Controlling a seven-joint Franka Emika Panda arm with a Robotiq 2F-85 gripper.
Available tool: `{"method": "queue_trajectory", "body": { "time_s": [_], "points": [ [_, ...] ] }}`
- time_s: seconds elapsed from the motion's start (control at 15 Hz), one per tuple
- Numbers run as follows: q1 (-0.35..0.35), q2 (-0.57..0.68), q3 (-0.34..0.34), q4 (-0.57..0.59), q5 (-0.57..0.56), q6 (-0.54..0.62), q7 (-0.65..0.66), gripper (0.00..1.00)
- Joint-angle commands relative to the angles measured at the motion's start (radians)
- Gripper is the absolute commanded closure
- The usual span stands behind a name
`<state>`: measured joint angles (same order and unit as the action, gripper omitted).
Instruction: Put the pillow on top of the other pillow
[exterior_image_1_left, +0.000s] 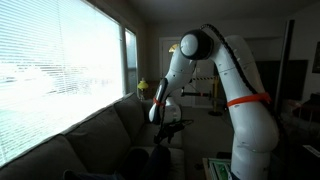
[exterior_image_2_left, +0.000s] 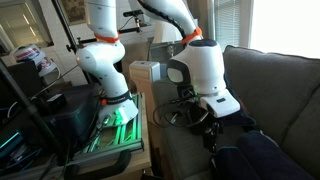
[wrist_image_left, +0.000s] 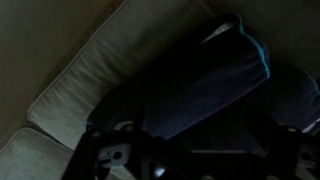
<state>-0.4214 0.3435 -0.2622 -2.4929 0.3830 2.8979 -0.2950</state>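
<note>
The robot's gripper will next lower to the dark blue pillow's top (exterior_image_1_left: 152, 153) (wrist_image_left: 165, 108), close to the bare grey couch cushion, and close there.
A dark blue pillow (wrist_image_left: 200, 80) with a teal edge lies near another pillow on the grey couch (wrist_image_left: 90, 70). In the wrist view it fills the middle of the frame, right in front of the jaws. In an exterior view the pillow (exterior_image_2_left: 255, 155) is a dark mass on the seat, and my gripper (exterior_image_2_left: 210, 133) hangs right at its near edge. It also shows in an exterior view (exterior_image_1_left: 166, 128) low over dark pillows (exterior_image_1_left: 150, 160) on the seat. The pictures are dim, but they show the two pillows apart from each other and the fingers just above them.
The couch backrest (exterior_image_2_left: 275, 85) rises behind the pillows. A window with blinds (exterior_image_1_left: 60, 70) runs along the couch. The robot base (exterior_image_2_left: 110, 75) stands on a stand (exterior_image_2_left: 115, 135) beside the couch arm, with cables and a white box (exterior_image_2_left: 150, 75) nearby.
</note>
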Motion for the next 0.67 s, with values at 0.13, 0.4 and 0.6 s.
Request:
{"method": "queue_trajectory", "body": {
  "time_s": [0.13,0.4,0.6],
  "points": [
    [0.049,0.112,-0.064,0.066,0.006,0.016,0.181,0.0],
    [-0.027,0.18,0.0,0.133,-0.013,-0.011,0.244,0.0],
    [-0.078,0.23,0.056,0.176,-0.027,-0.008,0.213,0.0]
  ]
}}
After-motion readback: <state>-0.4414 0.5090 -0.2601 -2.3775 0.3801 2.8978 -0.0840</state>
